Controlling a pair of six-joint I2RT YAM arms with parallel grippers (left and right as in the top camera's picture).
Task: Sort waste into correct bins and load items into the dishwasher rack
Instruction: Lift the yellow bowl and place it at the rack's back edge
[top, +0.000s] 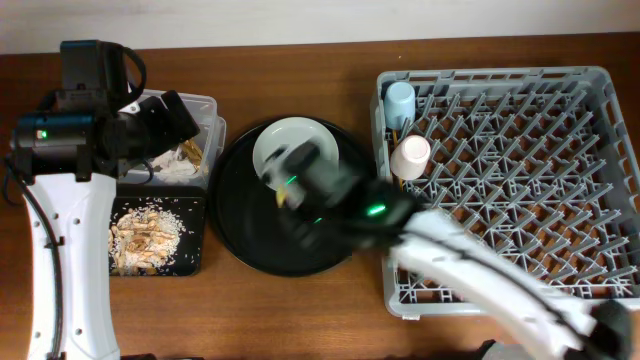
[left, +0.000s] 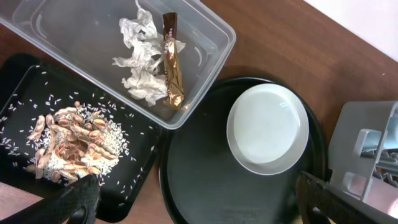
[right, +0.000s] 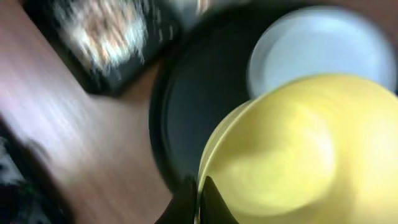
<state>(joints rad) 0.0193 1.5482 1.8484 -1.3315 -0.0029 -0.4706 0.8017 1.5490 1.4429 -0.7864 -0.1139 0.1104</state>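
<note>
Next, I let go of the yellow bowl with my right gripper in the grey rack (top: 458, 105), near the rack's back edge beside the light-blue cup.
My right gripper (right: 199, 193) is shut on the rim of the yellow bowl (right: 298, 149) and holds it above the large round black tray (top: 240, 230); this view is blurred by motion. The pale plate (top: 285, 145) lies on that tray and shows in the left wrist view (left: 267, 127). My left gripper (left: 199, 202) is open and empty above the clear box (left: 81, 43), which holds crumpled white paper (left: 140, 59) and the gold-brown wrapper (left: 172, 59). The small black tray (left: 37, 106) holds food scraps (left: 68, 143). A light-blue cup (top: 400, 98) and a pink cup (top: 412, 152) stand in the grey rack (top: 600, 90).
The rack fills the right half of the table. The clear box (top: 205, 110) and the small black tray (top: 190, 250) sit at the left, next to the round tray. My right arm (top: 470, 265) crosses the front part of the rack.
</note>
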